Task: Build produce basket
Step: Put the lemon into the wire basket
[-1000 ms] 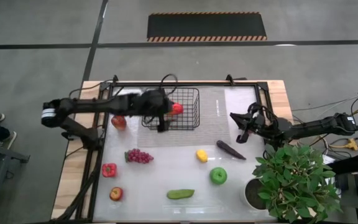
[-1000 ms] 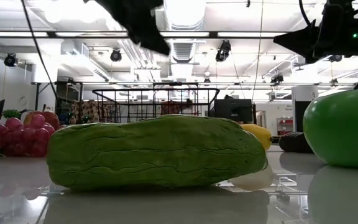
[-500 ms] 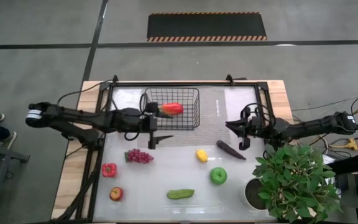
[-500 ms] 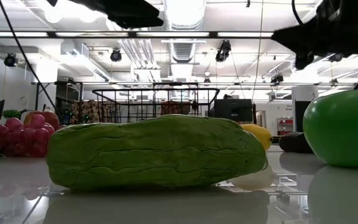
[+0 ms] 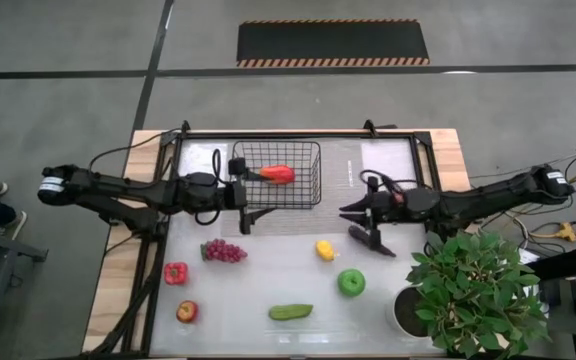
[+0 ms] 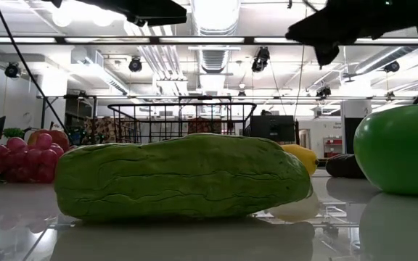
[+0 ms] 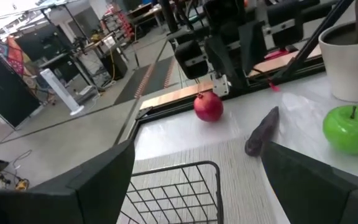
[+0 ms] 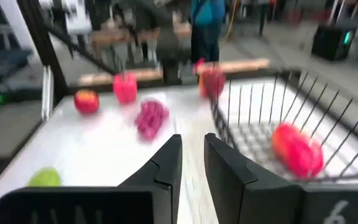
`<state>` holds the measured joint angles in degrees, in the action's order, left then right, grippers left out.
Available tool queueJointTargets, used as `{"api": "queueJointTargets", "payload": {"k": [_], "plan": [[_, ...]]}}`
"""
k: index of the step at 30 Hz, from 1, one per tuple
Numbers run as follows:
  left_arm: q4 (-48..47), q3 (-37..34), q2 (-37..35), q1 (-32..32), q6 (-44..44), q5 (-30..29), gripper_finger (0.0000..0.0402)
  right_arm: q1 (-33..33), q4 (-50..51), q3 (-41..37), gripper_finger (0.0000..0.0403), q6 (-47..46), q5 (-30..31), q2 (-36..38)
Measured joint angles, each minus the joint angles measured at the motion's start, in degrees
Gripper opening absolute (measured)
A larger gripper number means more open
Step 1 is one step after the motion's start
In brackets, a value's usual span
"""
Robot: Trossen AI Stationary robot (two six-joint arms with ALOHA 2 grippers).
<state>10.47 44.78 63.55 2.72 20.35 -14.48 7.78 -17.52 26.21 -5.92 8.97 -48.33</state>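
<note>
The yellow lemon is near the green apple. My right gripper should go to it next and close around the lemon's middle (image 5: 325, 250).
The black wire basket (image 5: 278, 172) stands at the table's far middle with a red pepper (image 5: 278, 173) lying inside. On the table lie grapes (image 5: 224, 251), another red pepper (image 5: 175, 272), an apple (image 5: 187, 311), the cucumber (image 5: 290, 312), the green apple (image 5: 351, 283), the lemon (image 5: 324, 250) and the eggplant (image 5: 371, 240). A pomegranate (image 7: 209, 107) shows in the left wrist view. My left gripper (image 5: 249, 207) hangs wide open at the basket's near left corner. My right gripper (image 5: 358, 213), open by a narrow gap, hovers just beyond the eggplant, touching nothing.
A leafy potted plant (image 5: 473, 290) in a white pot fills the near right corner. The table's raised black frame (image 5: 173, 160) runs along its left and far edges. Free white surface lies between the basket and the lemon. A person (image 8: 207, 18) stands to the left of the table.
My left gripper drew back from over the basket toward the table's left and near side; the red pepper already lay in the basket. My right gripper moved toward the table's left, from beside the eggplant to above its far end.
</note>
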Motion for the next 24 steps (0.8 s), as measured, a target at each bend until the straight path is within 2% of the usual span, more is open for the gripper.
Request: {"api": "queueJointTargets", "payload": {"k": [16, 24], "plan": [[-0.7, 0.0, 0.0, 0.0, 0.3, -5.6, 0.0331, 6.3, 30.3, 17.9, 0.0059, -16.1, 0.0, -14.9], [-1.7, -0.1, 0.0, 0.0, 3.1, -5.6, 0.0331, 8.1, 44.3, 27.4, 0.0059, -30.0, 0.1, -21.5]]}}
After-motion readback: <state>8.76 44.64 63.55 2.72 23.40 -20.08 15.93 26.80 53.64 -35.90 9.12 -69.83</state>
